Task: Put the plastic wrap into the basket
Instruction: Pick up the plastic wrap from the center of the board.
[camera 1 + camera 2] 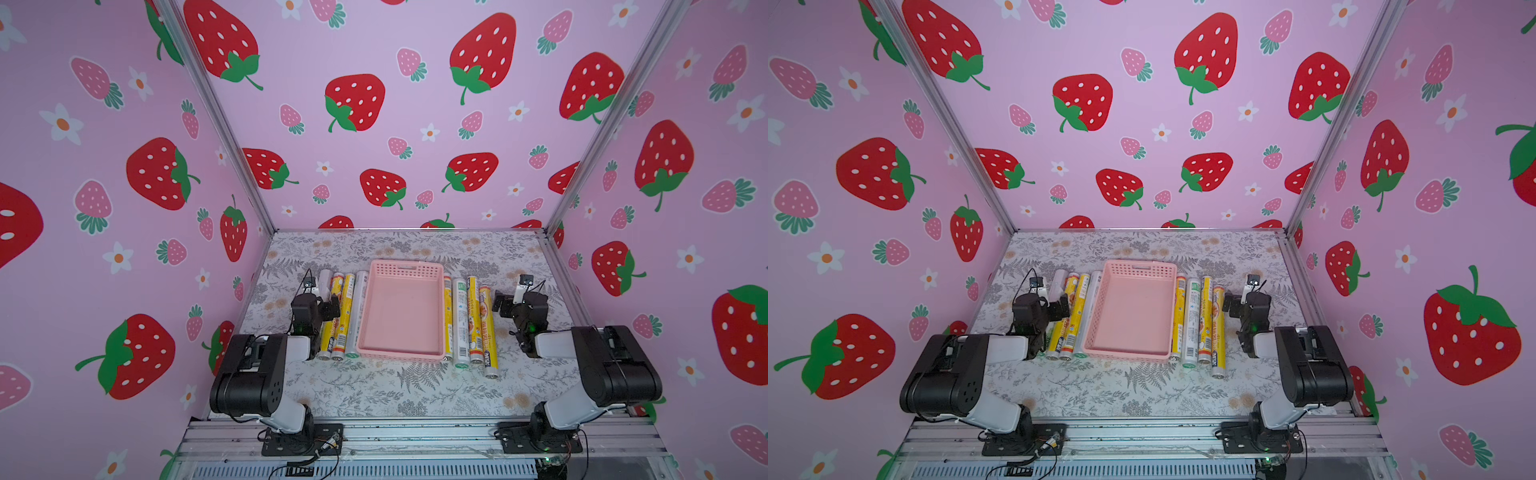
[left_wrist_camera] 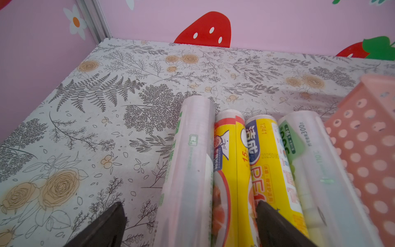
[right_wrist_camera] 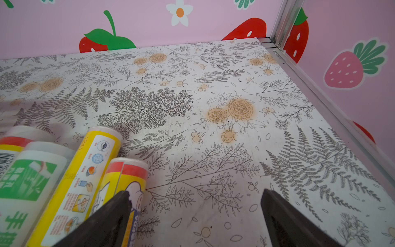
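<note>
The outermost yellow roll [image 1: 488, 333] is the one nearest my right gripper and farthest from the pink basket. My right gripper needs to close on its middle.
The pink basket [image 1: 405, 270] stands empty mid-table in both top views, its lattice wall [image 2: 363, 139] also in the left wrist view. Several plastic wrap rolls lie lengthwise along each long side. On its left, my left gripper [image 1: 326, 306] [image 2: 190, 205] hovers open, straddling the outermost white roll [image 2: 192, 149] and a yellow roll [image 2: 230, 160]. Beyond those lie another yellow roll [image 2: 269, 162] and a clear green-print roll [image 2: 310, 160]. On the right, my right gripper [image 1: 503, 305] [image 3: 195, 192] is open over bare table beside the outermost yellow roll [image 3: 124, 177], one finger overlapping it.
The floral table [image 1: 395, 395] is boxed in by strawberry-print walls with aluminium posts [image 1: 590, 145] at the back corners. A metal rail [image 3: 320, 102] runs along the right edge. Both arm bases [image 1: 291, 436] sit on the front frame.
</note>
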You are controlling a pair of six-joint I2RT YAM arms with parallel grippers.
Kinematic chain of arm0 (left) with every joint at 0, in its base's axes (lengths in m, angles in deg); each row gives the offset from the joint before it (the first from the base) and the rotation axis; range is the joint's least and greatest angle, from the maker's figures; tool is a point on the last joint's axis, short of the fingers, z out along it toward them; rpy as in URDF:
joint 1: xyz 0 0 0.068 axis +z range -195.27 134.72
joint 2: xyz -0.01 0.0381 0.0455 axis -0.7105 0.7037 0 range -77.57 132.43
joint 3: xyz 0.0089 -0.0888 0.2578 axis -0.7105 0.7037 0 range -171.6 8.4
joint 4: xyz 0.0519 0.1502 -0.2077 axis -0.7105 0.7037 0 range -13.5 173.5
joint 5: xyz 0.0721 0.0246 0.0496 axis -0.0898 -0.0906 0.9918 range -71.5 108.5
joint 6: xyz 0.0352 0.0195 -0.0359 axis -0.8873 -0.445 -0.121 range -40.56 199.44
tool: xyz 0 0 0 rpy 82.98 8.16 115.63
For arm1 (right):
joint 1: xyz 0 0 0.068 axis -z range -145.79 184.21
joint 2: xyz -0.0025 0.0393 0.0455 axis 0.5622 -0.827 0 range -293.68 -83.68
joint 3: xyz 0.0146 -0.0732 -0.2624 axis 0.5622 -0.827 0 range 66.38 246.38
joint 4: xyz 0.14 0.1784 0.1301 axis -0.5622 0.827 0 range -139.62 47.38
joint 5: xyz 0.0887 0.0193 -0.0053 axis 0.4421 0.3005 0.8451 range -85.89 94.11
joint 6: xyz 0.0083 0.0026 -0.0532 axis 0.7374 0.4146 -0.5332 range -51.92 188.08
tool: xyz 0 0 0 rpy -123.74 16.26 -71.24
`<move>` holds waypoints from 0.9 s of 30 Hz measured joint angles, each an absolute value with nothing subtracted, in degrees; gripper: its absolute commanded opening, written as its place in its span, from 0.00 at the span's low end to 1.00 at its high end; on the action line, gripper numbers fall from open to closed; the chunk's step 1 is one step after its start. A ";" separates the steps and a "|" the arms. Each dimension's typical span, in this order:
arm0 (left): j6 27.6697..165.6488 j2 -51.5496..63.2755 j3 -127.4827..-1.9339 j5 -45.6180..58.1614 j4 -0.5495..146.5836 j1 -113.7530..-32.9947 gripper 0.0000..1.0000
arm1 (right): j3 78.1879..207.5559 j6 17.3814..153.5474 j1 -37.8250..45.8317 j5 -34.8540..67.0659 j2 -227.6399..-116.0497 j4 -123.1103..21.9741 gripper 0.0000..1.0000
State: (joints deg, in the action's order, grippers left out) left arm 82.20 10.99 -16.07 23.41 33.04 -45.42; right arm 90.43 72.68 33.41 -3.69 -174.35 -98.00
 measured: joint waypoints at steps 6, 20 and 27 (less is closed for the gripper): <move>82.20 10.99 -16.07 23.41 33.01 -45.44 0.96 | 90.43 72.68 33.41 -3.69 -174.35 -98.02 1.00; 97.18 -2.15 -43.70 32.81 76.60 -48.85 0.95 | 113.56 85.47 32.77 -6.07 -155.29 -50.20 0.96; 104.43 -6.74 -47.07 20.44 93.69 -53.42 0.97 | 114.32 93.95 31.68 3.66 -150.01 -26.53 0.84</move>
State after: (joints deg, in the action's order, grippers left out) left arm 104.43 -6.74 -47.07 20.44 93.69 -53.42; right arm 114.32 93.95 31.68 3.66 -150.01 -26.53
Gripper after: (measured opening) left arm 0.974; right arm 0.876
